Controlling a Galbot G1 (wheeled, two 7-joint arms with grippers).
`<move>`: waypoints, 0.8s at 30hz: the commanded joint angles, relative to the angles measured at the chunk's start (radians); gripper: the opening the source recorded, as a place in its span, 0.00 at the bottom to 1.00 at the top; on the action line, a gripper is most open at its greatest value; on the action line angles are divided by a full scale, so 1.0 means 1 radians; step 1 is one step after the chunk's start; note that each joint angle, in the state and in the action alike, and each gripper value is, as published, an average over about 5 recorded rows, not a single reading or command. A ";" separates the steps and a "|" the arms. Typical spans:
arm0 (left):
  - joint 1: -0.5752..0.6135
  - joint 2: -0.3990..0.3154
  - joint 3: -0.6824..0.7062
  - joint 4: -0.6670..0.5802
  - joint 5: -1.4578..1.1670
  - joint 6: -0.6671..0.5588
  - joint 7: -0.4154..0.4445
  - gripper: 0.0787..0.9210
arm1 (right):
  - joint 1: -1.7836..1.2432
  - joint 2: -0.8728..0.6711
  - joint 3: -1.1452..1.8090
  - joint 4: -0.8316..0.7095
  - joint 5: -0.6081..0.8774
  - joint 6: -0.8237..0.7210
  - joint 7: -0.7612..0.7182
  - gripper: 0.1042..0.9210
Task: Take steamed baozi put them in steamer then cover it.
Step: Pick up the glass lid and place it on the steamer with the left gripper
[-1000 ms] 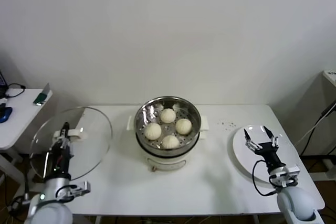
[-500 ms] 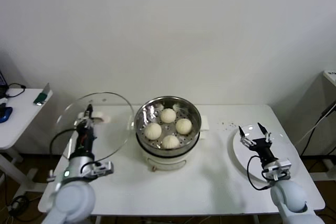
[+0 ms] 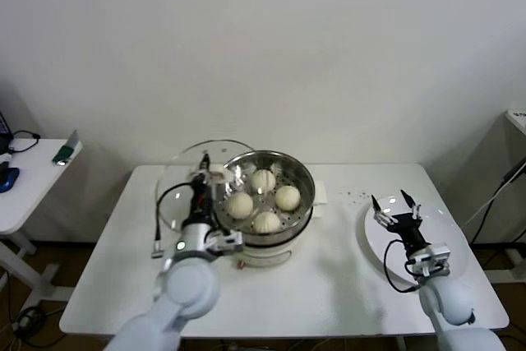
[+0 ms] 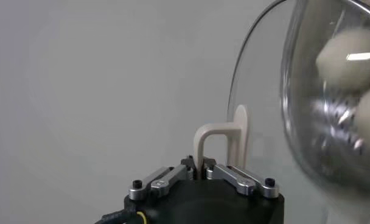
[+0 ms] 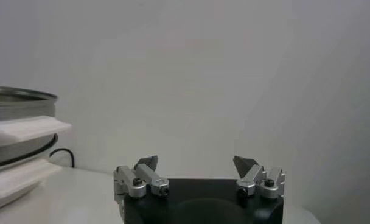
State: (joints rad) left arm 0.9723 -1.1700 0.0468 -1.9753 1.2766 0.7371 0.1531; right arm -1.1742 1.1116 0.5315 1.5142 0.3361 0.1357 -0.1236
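Next, I let go of the clear glass cover on the steel steamer's rim, centred (image 3: 263, 195) above the cream-white baozi, with my left gripper.
Four cream-white baozi (image 3: 263, 180) lie on the perforated tray inside the shiny steel steamer (image 3: 302, 172) at the table's middle. My left gripper (image 3: 200, 180) is shut on the white handle (image 4: 221, 140) of the clear glass cover (image 3: 177, 195). It holds the cover roughly level just left of the steamer, overlapping its left rim. Through the glass the left wrist view shows two baozi (image 4: 346, 55). My right gripper (image 3: 392, 210) is open and empty above the flat white plate (image 3: 456, 244) at the right; its fingers (image 5: 150, 165) stand wide apart.
The steamer's cream-white base (image 3: 263, 254) has side handles, one showing in the right wrist view (image 5: 27, 131). A second white table (image 3: 25, 191) with small items stands at the far left. Dark crumbs (image 3: 357, 196) lie right of the steamer.
My left arm has carried the cover rightward from the table's left end to the steamer's left rim. My right gripper has shifted slightly back over the plate, still open.
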 commanded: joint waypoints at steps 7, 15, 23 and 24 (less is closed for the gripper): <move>-0.174 -0.239 0.207 0.252 0.081 0.048 0.026 0.08 | 0.000 0.012 0.026 -0.040 -0.012 0.014 -0.005 0.88; -0.178 -0.246 0.169 0.290 0.156 0.048 0.107 0.08 | 0.000 0.015 0.030 -0.047 -0.017 0.017 -0.009 0.88; -0.185 -0.238 0.161 0.295 0.146 0.048 0.112 0.08 | 0.006 0.016 0.026 -0.052 -0.020 0.018 -0.010 0.88; -0.184 -0.238 0.162 0.295 0.147 0.048 0.111 0.08 | 0.007 0.016 0.026 -0.052 -0.020 0.018 -0.010 0.88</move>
State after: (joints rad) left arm 0.8095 -1.3848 0.2015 -1.7191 1.3946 0.7364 0.2337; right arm -1.1706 1.1285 0.5556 1.4664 0.3163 0.1532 -0.1332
